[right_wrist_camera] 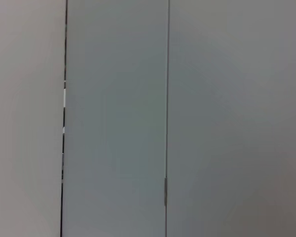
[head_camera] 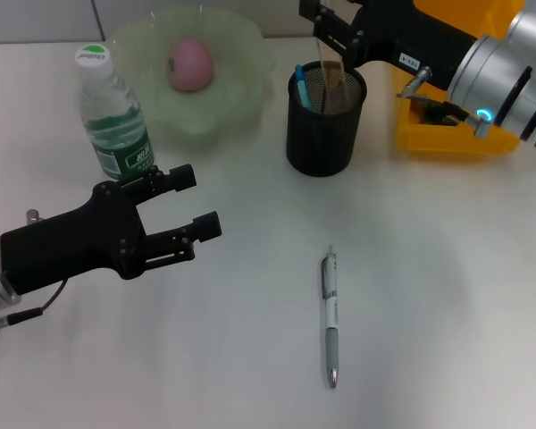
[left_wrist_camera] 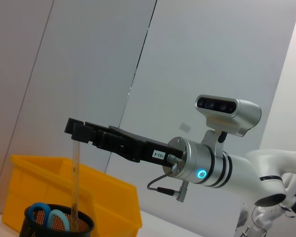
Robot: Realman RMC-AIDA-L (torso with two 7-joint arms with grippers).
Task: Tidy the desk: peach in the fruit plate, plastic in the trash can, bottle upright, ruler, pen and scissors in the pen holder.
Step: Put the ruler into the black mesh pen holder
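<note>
The robot's right gripper will release the clear ruler inside the black mesh pen holder [head_camera: 318, 87], beside the blue-handled scissors.
My right gripper [head_camera: 320, 25] hovers over the black mesh pen holder [head_camera: 322, 125], shut on the top of a clear ruler [head_camera: 325, 76] whose lower end stands inside it. In the left wrist view the right gripper [left_wrist_camera: 75, 133] pinches the ruler [left_wrist_camera: 75, 187] above the pen holder [left_wrist_camera: 34, 229]. Blue-handled scissors [head_camera: 299, 79] [left_wrist_camera: 42, 216] sit in the holder. The pen [head_camera: 330, 317] lies on the table. The bottle [head_camera: 113, 116] stands upright. The peach [head_camera: 190, 64] rests in the green fruit plate [head_camera: 241, 54]. My left gripper [head_camera: 196, 201] is open, held well above the table beside the bottle. The plastic is out of view.
The yellow trash can [head_camera: 442, 138] [left_wrist_camera: 106, 197] stands right of the pen holder, under my right arm. White table surface stretches around the pen. The right wrist view holds only a grey wall.
</note>
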